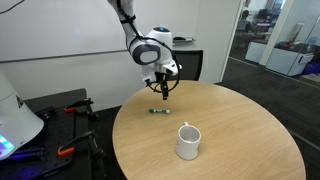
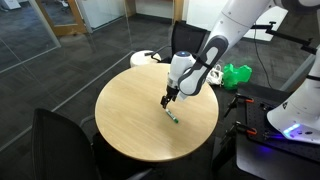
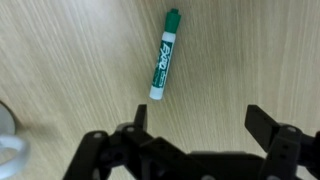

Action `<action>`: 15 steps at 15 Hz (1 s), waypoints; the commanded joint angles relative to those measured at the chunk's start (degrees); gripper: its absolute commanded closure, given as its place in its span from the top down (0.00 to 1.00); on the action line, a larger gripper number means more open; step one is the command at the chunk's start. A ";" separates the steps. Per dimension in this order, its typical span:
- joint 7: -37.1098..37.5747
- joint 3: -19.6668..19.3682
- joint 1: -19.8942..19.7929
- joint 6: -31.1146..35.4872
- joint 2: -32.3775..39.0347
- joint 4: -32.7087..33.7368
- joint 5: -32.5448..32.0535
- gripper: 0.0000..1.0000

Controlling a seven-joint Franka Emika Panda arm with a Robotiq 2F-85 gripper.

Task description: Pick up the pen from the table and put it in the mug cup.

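My gripper should close on the green label (image 1: 160, 111) (image 3: 163, 63) around the middle of the pen, keeping the pen's cap clear of the fingers.
The green pen (image 3: 163, 59) lies flat on the round tan table (image 1: 240, 125), well in from its edge; it also shows in both exterior views (image 1: 158, 111) (image 2: 172, 116). My gripper (image 3: 200, 118) hangs open and empty above the table, close over the pen; in both exterior views (image 1: 163, 92) (image 2: 168, 100) it sits just above it. In the wrist view the pen lies above and left of the gap between the fingers, its whitish end nearest the left finger. The white mug cup (image 1: 188, 141) stands upright toward the table's front; its rim shows at the wrist view's left edge (image 3: 8, 140). It is hidden in one exterior view.
A black chair (image 1: 190, 62) stands behind the table and another (image 2: 55, 145) at its near side. A white round thing stands beyond the table's far edge. A black side table with tools (image 1: 55, 125) and a white robot base (image 1: 15, 115) stand beside it.
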 commanded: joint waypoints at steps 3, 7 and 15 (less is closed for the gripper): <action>-0.14 0.07 0.26 -0.67 2.93 2.02 0.19 1.00; 1.24 -0.78 1.09 -0.27 2.74 1.91 0.54 1.00; 7.05 -4.60 6.94 0.31 5.36 2.92 0.43 1.00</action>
